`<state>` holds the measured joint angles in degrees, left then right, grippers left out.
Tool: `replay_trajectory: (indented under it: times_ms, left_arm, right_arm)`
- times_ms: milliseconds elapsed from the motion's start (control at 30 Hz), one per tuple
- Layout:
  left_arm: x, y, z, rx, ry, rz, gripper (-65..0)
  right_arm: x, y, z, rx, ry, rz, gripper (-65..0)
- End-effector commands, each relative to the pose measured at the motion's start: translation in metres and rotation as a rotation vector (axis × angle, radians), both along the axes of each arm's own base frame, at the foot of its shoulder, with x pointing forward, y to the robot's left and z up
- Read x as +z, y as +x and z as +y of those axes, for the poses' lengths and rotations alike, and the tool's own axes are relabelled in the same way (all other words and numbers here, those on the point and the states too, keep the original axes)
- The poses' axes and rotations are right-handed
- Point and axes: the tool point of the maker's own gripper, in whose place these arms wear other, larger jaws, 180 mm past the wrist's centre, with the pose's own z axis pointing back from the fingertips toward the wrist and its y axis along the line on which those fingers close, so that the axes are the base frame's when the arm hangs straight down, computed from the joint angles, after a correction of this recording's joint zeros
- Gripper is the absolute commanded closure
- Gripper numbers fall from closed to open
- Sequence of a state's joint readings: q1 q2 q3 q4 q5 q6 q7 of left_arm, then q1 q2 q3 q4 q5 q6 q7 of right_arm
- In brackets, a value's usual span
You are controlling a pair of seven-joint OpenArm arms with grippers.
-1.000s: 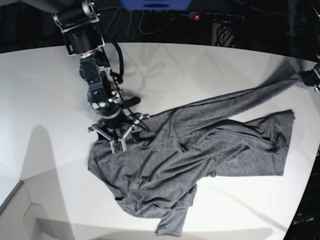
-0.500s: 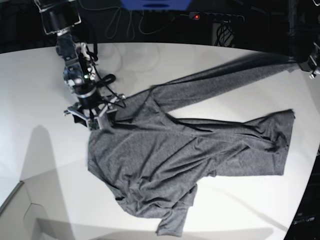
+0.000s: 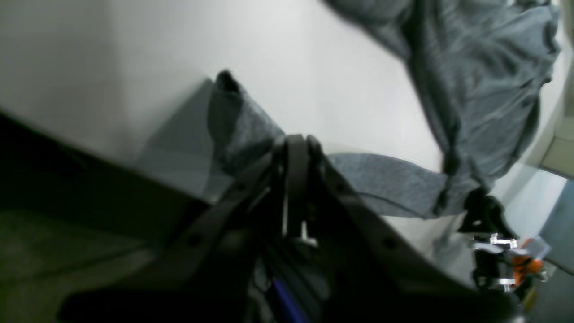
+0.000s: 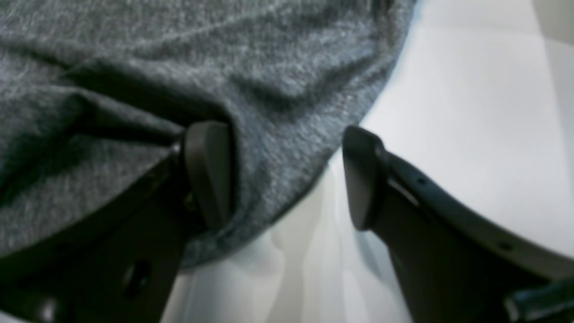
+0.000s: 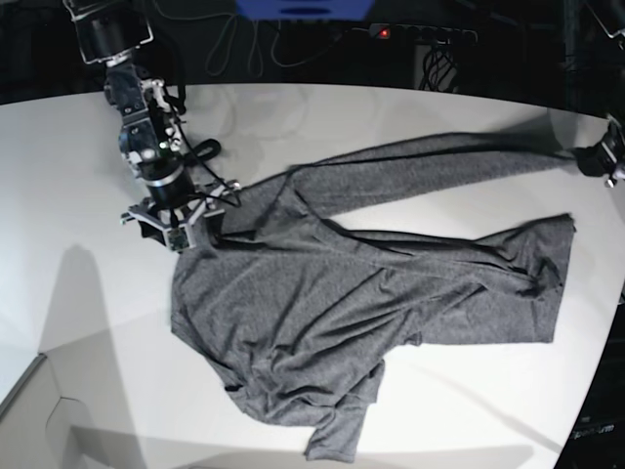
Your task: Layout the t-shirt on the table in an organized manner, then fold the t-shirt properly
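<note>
Next, the long stretched end of the t-shirt will slip out of my closed left gripper onto the white table [image 5: 524, 153] near the curved back rim.
The charcoal-grey t-shirt [image 5: 371, 293] lies wrinkled across the white table [image 5: 78, 322], with one long part stretched toward the right edge. My left gripper [image 5: 598, 158] sits at that far right end. In the left wrist view it [image 3: 296, 146] is shut on a strip of the t-shirt [image 3: 385, 184] just above the table [image 3: 134, 58]. My right gripper [image 5: 178, 233] stands at the shirt's upper left corner. In the right wrist view it [image 4: 287, 175] is open, with the t-shirt's [image 4: 179, 58] curved edge lying between its fingers [image 4: 208, 170] on the table [image 4: 471, 112].
Cables and a power strip [image 5: 420, 32] run along the dark back edge beyond the table's curved rim. A pale box corner [image 5: 29, 401] shows at the lower left. Bare tabletop lies left of and in front of the shirt.
My right gripper moved back and to the left, to the shirt's upper left corner, and the fabric there spread out. The long part held by my left gripper shifted toward the back of the table.
</note>
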<state>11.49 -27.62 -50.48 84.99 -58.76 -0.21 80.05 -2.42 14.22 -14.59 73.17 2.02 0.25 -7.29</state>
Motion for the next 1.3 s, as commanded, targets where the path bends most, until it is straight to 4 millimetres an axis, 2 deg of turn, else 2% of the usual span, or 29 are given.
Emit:
replay_trajectory:
  times_ms: [0, 167, 233, 367, 533, 633, 767, 900, 1000, 1267]
  left_arm:
    - [0.011, 0.007, 0.009, 0.008, 0.01, -0.025, -0.1]
    - [-0.012, 0.006, 0.016, 0.078, -0.086, 0.016, -0.1]
    - [-0.017, 0.005, 0.02, 0.096, -0.107, 0.029, -0.1]
    - [-0.022, 0.003, 0.02, 0.106, -0.122, 0.042, -0.1]
    - [-0.022, 0.003, 0.02, 0.106, -0.123, 0.042, -0.1]
    - [-0.021, 0.011, 0.029, 0.142, -0.081, -0.001, -0.1]
    - [-0.025, 0.022, 0.028, 0.147, -0.049, -0.028, -0.1]
    - [-0.022, 0.043, 0.021, 0.13, -0.026, -0.07, -0.1]
    - [-0.016, 0.055, 0.025, 0.147, 0.0, -0.115, -0.3]
    - [-0.013, 0.057, 0.033, 0.177, 0.025, -0.142, -0.5]
  right_arm:
    - [-0.032, -0.029, -0.021, -0.025, -0.08, 0.163, -38.1]
    - [-0.033, -0.041, -0.046, -0.097, -0.08, 0.173, -38.1]
    - [-0.034, -0.047, -0.05, -0.111, -0.079, 0.179, -38.1]
    - [-0.037, -0.066, -0.045, -0.1, -0.074, 0.196, -38.1]
    - [-0.031, -0.082, -0.037, -0.082, -0.062, 0.191, -38.1]
    - [-0.03, -0.089, -0.035, -0.077, -0.059, 0.197, -38.1]
    - [-0.033, -0.095, -0.034, -0.076, -0.059, 0.208, -38.1]
    - [-0.033, -0.095, -0.034, -0.076, -0.059, 0.208, -38.1]
    - [-0.033, -0.096, -0.034, -0.076, -0.057, 0.209, -38.1]
    - [-0.035, -0.101, -0.032, -0.075, -0.056, 0.219, -38.1]
